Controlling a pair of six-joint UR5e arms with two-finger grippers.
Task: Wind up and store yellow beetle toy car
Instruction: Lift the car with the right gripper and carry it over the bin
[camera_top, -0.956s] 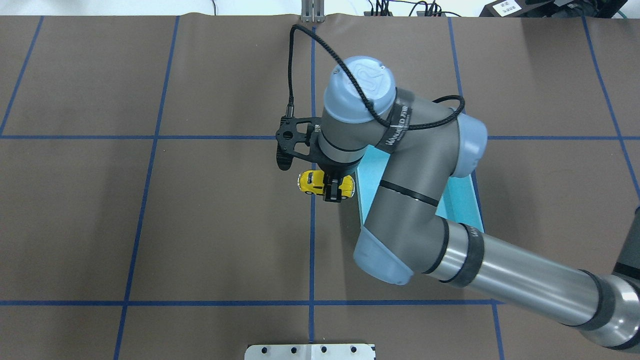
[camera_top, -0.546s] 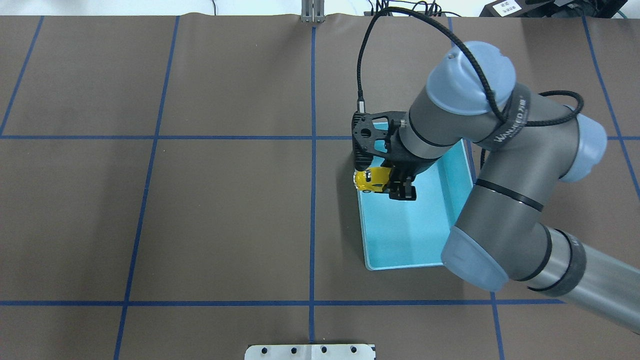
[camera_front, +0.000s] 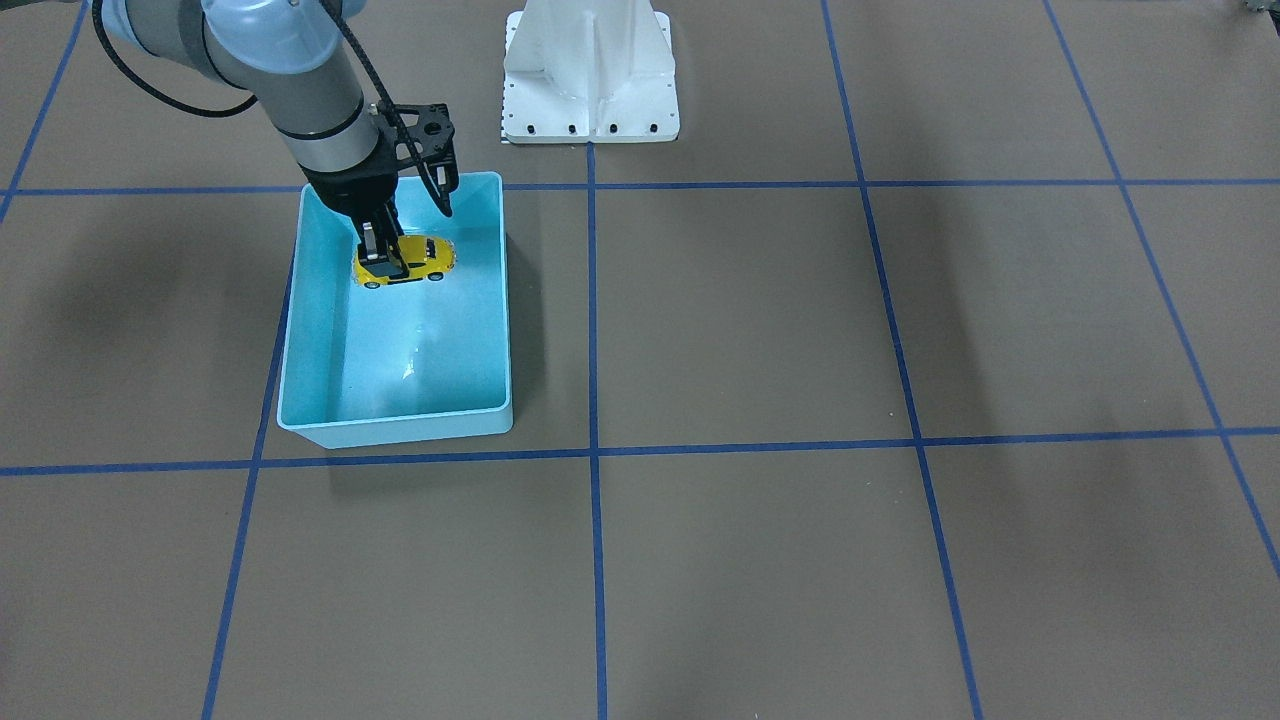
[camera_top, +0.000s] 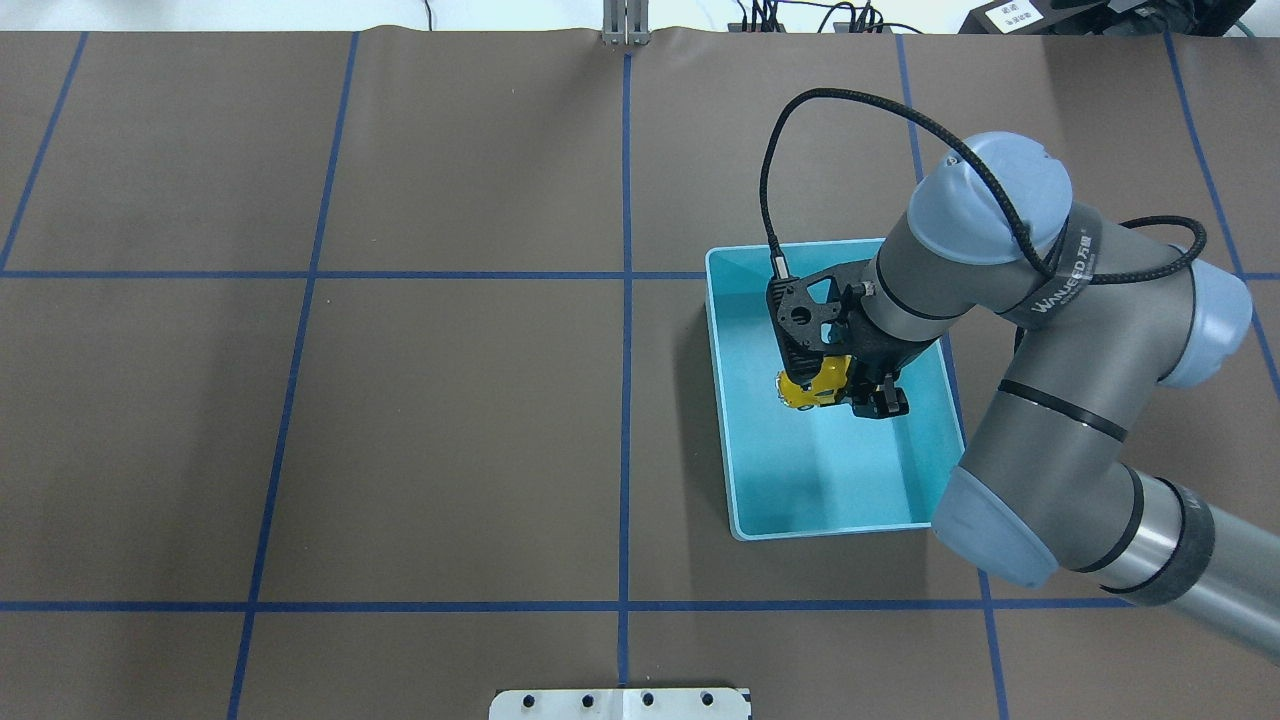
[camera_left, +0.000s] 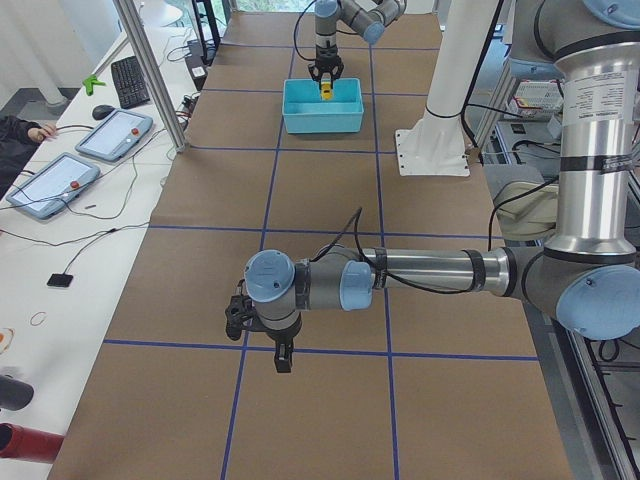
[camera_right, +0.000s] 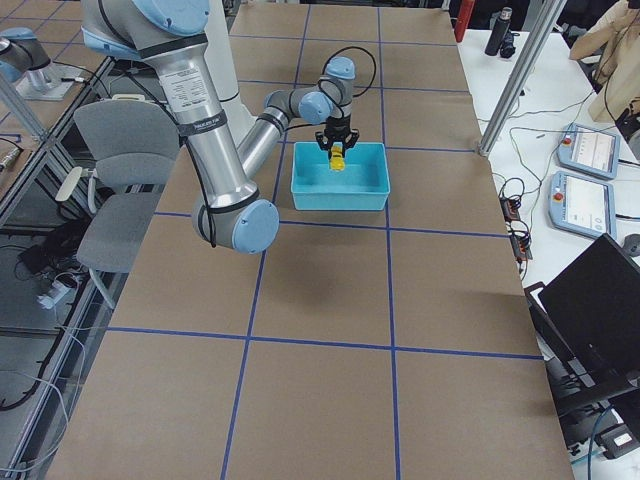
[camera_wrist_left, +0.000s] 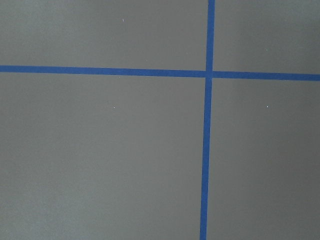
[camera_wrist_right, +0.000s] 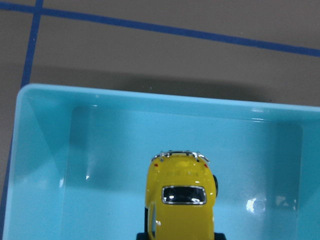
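The robot's right gripper should release the yellow beetle toy car on the middle of the light blue bin's bottom (camera_front: 417, 317) (camera_wrist_right: 182, 212).
My right gripper (camera_top: 856, 391) is shut on the yellow beetle toy car (camera_top: 806, 387), gripping it across its middle. It holds the car above the light blue bin (camera_top: 830, 526), toward the bin's far half. The car also shows in the front view (camera_front: 408, 262) with the gripper (camera_front: 384, 262) on it and the bin (camera_front: 395, 430) below it. The right wrist view shows the car's roof and window (camera_wrist_right: 181, 197) above the bin floor (camera_wrist_right: 100, 150). Its wheels do not touch the floor. My left gripper (camera_left: 283, 360) hangs over the mat far from the bin; I cannot tell its state.
The brown mat carries a grid of blue tape lines (camera_top: 625, 400). The white robot base (camera_front: 590, 70) stands behind the bin. The left wrist view shows only mat and a tape crossing (camera_wrist_left: 207, 74). Operator desks with tablets (camera_left: 105, 135) lie beyond the table's side.
My right arm has carried the yellow car to the right, from above the mat beside the bin's left wall to above the bin. The grip has stayed shut.
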